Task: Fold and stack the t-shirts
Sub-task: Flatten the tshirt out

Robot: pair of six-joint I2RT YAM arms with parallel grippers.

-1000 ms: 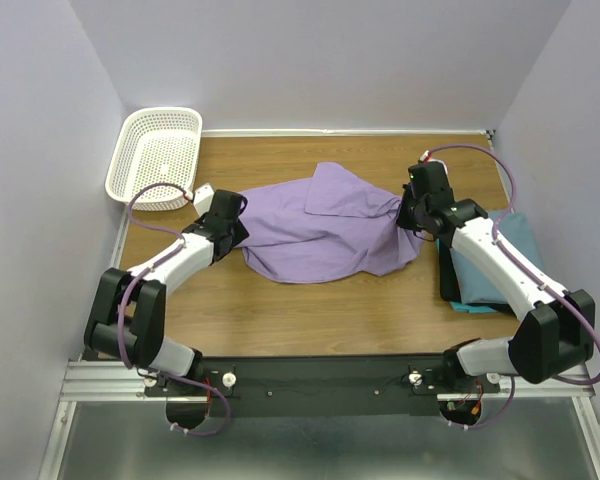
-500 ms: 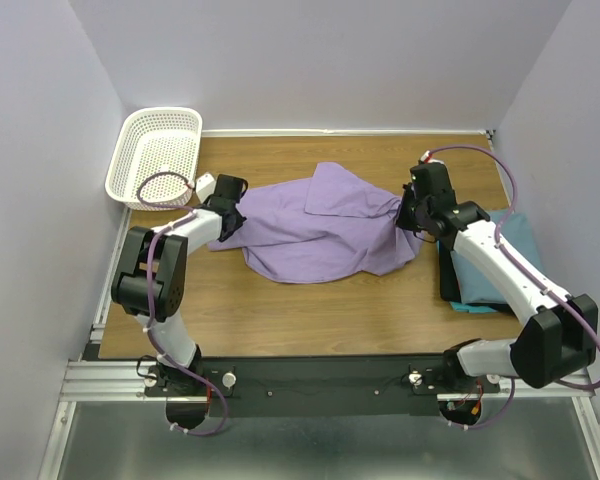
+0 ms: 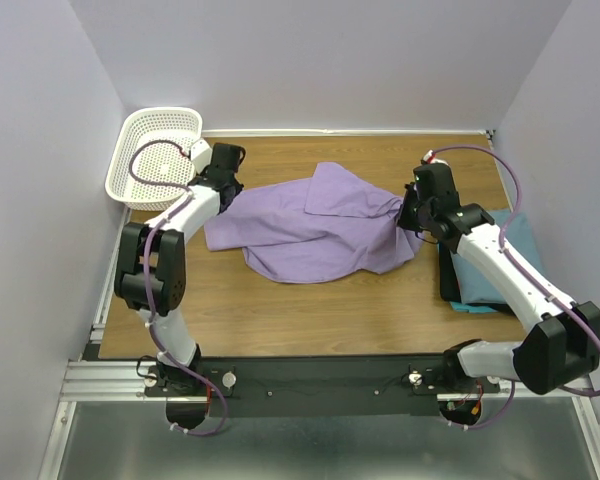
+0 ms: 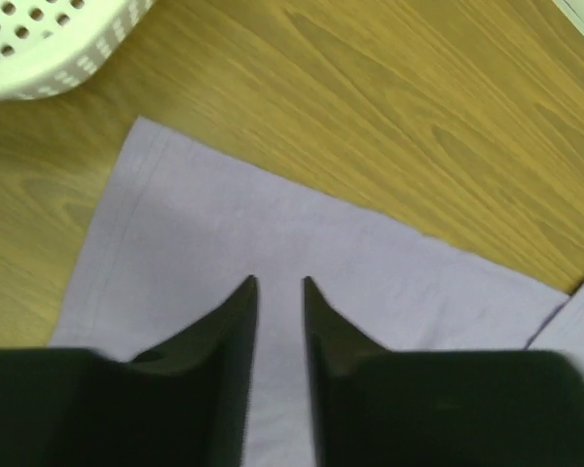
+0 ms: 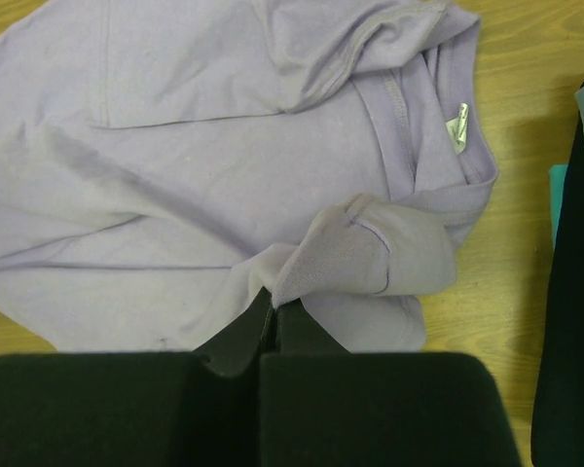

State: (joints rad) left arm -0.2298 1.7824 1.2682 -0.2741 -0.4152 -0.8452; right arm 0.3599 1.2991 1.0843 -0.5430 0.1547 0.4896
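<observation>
The lavender t-shirt's flat end is crooked over its lower layer. My left gripper needs to pinch that end near its far edge (image 4: 248,170) and pull it away from me.
The lavender t-shirt (image 3: 320,235) lies crumpled across the middle of the wooden table (image 3: 310,310). Its left part is spread flat. My left gripper (image 3: 224,190) hovers over that flat left corner (image 4: 273,224), and its jaws (image 4: 279,282) stand a little apart with nothing pinched between them. My right gripper (image 3: 406,215) is shut on a bunched fold of the lavender t-shirt (image 5: 360,253) just beside the collar and label (image 5: 456,126). The teal t-shirt (image 3: 485,270) lies folded at the right edge, partly under my right arm.
A white mesh basket (image 3: 155,155) stands at the far left corner, close to my left gripper; its rim (image 4: 39,49) shows in the left wrist view. A dark flat object (image 3: 448,275) lies against the teal shirt's left side. Walls close in left, right and behind.
My left arm has swung from the shirt's near-left side up toward the basket, and its jaws have narrowed. The shirt's left part now lies spread out further left. The right gripper has held its grip.
</observation>
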